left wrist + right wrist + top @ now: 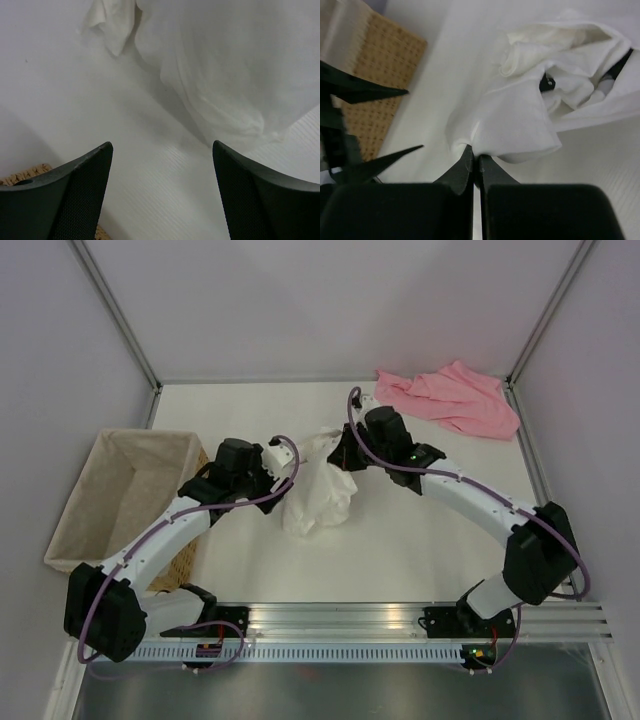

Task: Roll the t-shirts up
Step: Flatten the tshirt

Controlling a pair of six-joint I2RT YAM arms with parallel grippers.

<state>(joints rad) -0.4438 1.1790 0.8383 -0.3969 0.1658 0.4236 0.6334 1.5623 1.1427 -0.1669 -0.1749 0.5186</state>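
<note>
My left gripper should next grab the white t-shirt's edge [286, 517] [202, 132] nearest the wicker basket, across from the fold that my right gripper holds.
The white t-shirt [318, 495] hangs crumpled from my right gripper over the middle of the table. My right gripper [341, 456] [476, 152] is shut on a fold at the edge of that white t-shirt [520, 120]. My left gripper [283, 466] [160, 145] stands open just left of the white t-shirt, with only bare table between its fingers; the white t-shirt [235, 65] hangs a little ahead of them. The pink t-shirt [452, 398] lies spread and rumpled at the back right corner, away from both grippers.
A cloth-lined wicker basket [145, 436] stands at the left edge of the table, close beside the left arm; its wicker side [385, 75] shows in the right wrist view. Metal frame posts and pale walls bound the table at the back.
</note>
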